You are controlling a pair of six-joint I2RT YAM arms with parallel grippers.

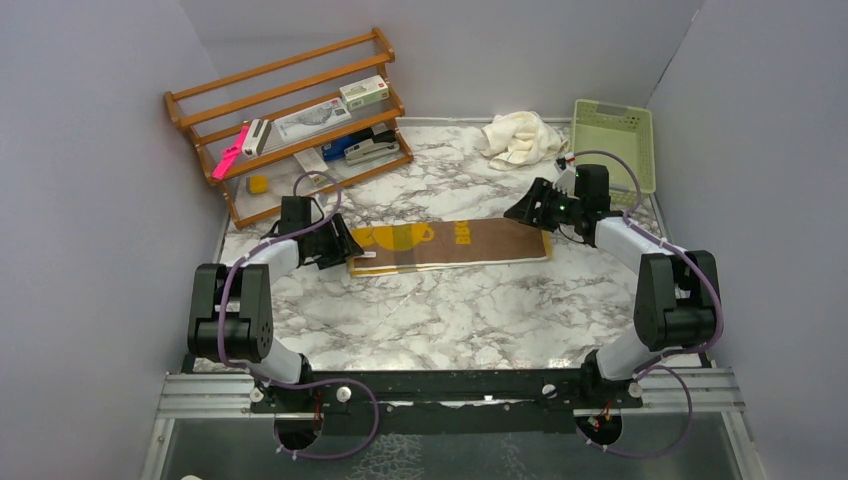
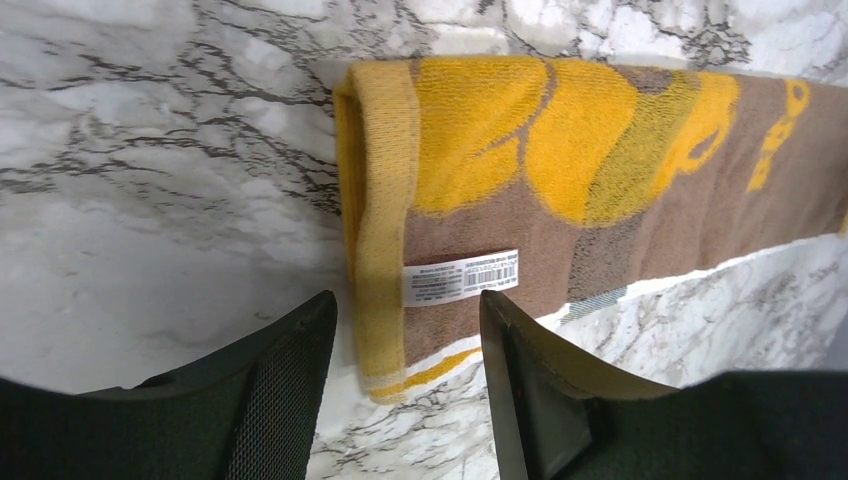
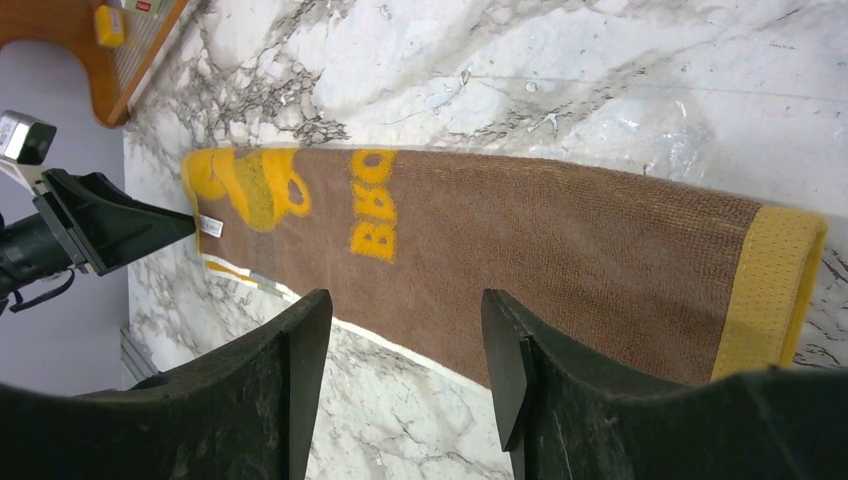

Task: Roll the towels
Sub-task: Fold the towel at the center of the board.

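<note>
The towel's white edge slants, so my left gripper will pinch the towel's yellow hem [image 2: 382,315] by the label and straighten it before rolling.
The mustard-and-brown towel [image 1: 450,245] lies flat on the marble table as a long folded strip. My left gripper [image 1: 345,248] hovers at its left end. In the left wrist view the fingers [image 2: 408,310] stand apart around the yellow hemmed corner, near the white label [image 2: 460,280], and pinch nothing. My right gripper [image 1: 525,210] is over the strip's right end. In the right wrist view it is open [image 3: 405,310] above the near edge of the brown towel [image 3: 560,240]. The cream towel [image 1: 520,138] lies crumpled at the back.
A pale green basket [image 1: 613,140] stands at the back right, beside the cream towel. A wooden rack [image 1: 290,120] with boxes, a stapler and a pink marker stands at the back left. Grey walls close in on three sides.
</note>
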